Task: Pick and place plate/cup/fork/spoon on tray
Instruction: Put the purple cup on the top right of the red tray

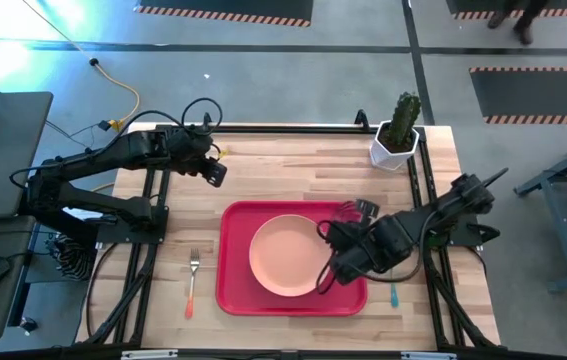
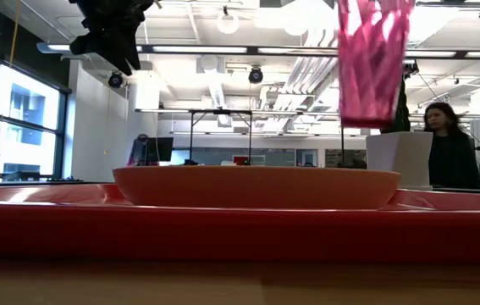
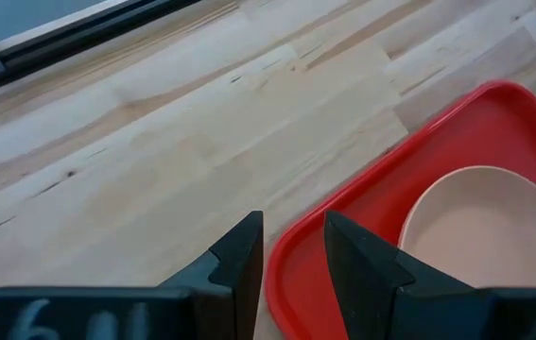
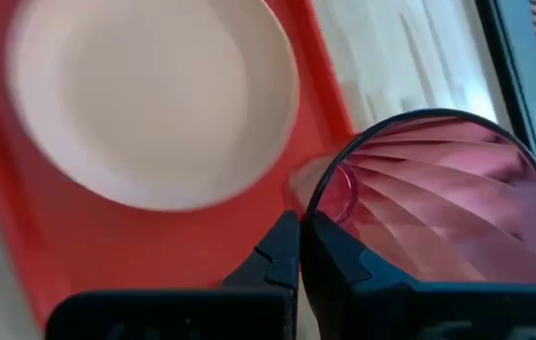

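My right gripper is to release the pink cup on the red tray (image 1: 345, 223) (image 4: 326, 191), between the plate and the corner closest to the cactus.
The red tray (image 1: 233, 295) lies on the table with the peach-pink plate (image 1: 285, 255) resting flat in it. My right gripper (image 4: 301, 236) is over the tray's right part and is shut on the translucent pink cup (image 4: 438, 198), which hangs high above the tray in the low view (image 2: 373, 59). The orange-handled fork (image 1: 192, 285) lies on the table left of the tray. The teal-handled spoon (image 1: 394, 296) lies right of the tray, partly under my right arm. My left gripper (image 1: 213, 170) hovers above the table beyond the tray's far left corner, slightly open and empty. My right gripper pinches the cup's rim (image 4: 313, 210) on the side toward the plate, with the thin wall between the two fingers, one inside and one outside. The fingers come from above, slanting down. The cup hangs upright, mouth up, lifted clear of the tray.
A white pot with a green cactus (image 1: 396, 135) stands at the table's far right corner. Bare wood lies between the tray and the far edge. A person (image 2: 451, 152) stands in the room beyond the table.
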`<state>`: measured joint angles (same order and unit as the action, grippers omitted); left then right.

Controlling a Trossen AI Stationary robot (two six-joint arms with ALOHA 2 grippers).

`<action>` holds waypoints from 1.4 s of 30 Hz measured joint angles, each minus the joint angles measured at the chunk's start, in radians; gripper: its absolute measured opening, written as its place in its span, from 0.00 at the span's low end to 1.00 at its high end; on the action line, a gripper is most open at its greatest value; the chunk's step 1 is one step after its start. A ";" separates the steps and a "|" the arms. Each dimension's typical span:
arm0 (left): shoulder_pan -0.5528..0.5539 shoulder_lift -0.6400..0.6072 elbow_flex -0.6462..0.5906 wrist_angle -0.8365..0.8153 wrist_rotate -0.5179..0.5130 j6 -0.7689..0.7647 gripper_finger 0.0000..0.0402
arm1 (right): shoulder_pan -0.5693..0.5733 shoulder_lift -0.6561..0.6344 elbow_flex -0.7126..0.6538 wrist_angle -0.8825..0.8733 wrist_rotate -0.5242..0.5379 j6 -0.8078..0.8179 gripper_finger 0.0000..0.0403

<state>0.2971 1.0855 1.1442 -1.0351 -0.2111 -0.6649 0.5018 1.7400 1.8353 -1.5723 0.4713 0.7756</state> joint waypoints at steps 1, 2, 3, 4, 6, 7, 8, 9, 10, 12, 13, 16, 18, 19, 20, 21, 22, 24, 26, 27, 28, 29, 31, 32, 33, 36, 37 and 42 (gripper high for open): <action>0.000 0.000 0.000 0.000 0.000 -0.007 0.26 | 0.000 -0.017 -0.032 -0.001 0.004 0.014 0.00; 0.000 0.000 0.000 0.000 0.000 -0.011 0.26 | -0.001 -0.034 -0.062 0.000 0.005 0.024 0.00; 0.000 0.000 0.000 0.000 0.000 -0.013 0.26 | -0.002 -0.050 -0.092 0.001 0.000 0.033 0.00; 0.000 0.000 0.000 0.000 0.000 -0.013 0.26 | -0.004 -0.066 -0.120 0.006 -0.005 0.036 0.00; 0.000 0.000 0.000 0.000 0.000 -0.013 0.26 | -0.013 -0.095 -0.170 0.019 -0.018 0.037 0.00; 0.000 0.000 0.000 0.000 0.000 -0.013 0.26 | -0.019 -0.108 -0.193 0.026 -0.026 0.035 0.00; 0.000 0.000 0.000 0.000 0.000 -0.013 0.26 | -0.028 -0.120 -0.213 0.034 -0.037 0.029 0.00; 0.000 0.000 0.000 0.000 0.000 -0.014 0.26 | -0.038 -0.130 -0.234 0.042 -0.046 0.019 0.00; 0.000 0.000 0.000 0.000 0.000 -0.014 0.26 | -0.047 -0.140 -0.255 0.058 -0.054 0.007 0.00; 0.000 0.000 0.000 0.000 0.000 -0.013 0.26 | -0.065 -0.152 -0.291 0.105 -0.063 -0.017 0.00; 0.000 0.000 0.000 0.000 0.000 -0.013 0.26 | -0.070 -0.156 -0.308 0.135 -0.065 -0.028 0.00; 0.000 0.000 0.000 0.000 -0.001 -0.013 0.26 | -0.081 -0.159 -0.354 0.222 -0.111 -0.053 0.00; 0.000 0.000 0.000 0.000 -0.001 -0.013 0.26 | -0.083 -0.158 -0.380 0.263 -0.115 -0.057 0.00; 0.000 0.000 0.000 0.000 -0.001 -0.013 0.26 | -0.082 -0.158 -0.392 0.285 -0.118 -0.058 0.00; 0.000 0.001 0.000 0.000 -0.001 -0.013 0.26 | -0.083 -0.158 -0.402 0.304 -0.127 -0.058 0.00; 0.000 0.001 0.000 0.000 -0.001 -0.013 0.26 | -0.083 -0.157 -0.409 0.314 -0.137 -0.058 0.00; 0.000 0.001 0.000 0.000 -0.001 -0.013 0.26 | -0.085 -0.157 -0.413 0.315 -0.144 -0.058 0.00; 0.000 0.001 0.000 0.000 -0.001 -0.013 0.26 | -0.093 -0.156 -0.420 0.326 -0.150 -0.059 0.00; 0.000 0.001 0.000 0.000 -0.001 -0.013 0.26 | -0.104 -0.153 -0.428 0.340 -0.167 -0.062 0.00; 0.000 0.001 0.000 0.000 -0.001 -0.013 0.26 | -0.109 -0.153 -0.431 0.340 -0.172 -0.070 0.00; 0.000 0.001 0.000 0.000 -0.001 -0.013 0.26 | -0.115 -0.153 -0.434 0.350 -0.176 -0.080 0.00; 0.000 0.001 0.000 0.000 -0.001 -0.013 0.26 | -0.121 -0.153 -0.439 0.372 -0.182 -0.096 0.00; 0.000 0.001 0.000 0.000 -0.001 -0.013 0.26 | -0.131 -0.152 -0.445 0.399 -0.192 -0.117 0.00; 0.000 0.001 0.000 0.000 -0.001 -0.013 0.26 | -0.135 -0.152 -0.445 0.392 -0.191 -0.123 0.00; 0.000 0.001 0.000 0.000 -0.001 -0.013 0.26 | -0.143 -0.152 -0.445 0.385 -0.191 -0.127 0.00; 0.000 0.001 0.000 0.000 -0.001 -0.013 0.26 | -0.160 -0.149 -0.445 0.387 -0.192 -0.130 0.00; 0.000 0.001 0.000 0.000 -0.001 -0.013 0.26 | -0.166 -0.149 -0.445 0.383 -0.192 -0.134 0.00; 0.000 0.001 0.000 0.000 -0.001 -0.013 0.26 | -0.189 -0.149 -0.445 0.385 -0.200 -0.150 0.00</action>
<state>0.2974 1.0863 1.1442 -1.0351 -0.2120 -0.6781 0.3128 1.5913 1.3907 -1.1877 0.2716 0.6253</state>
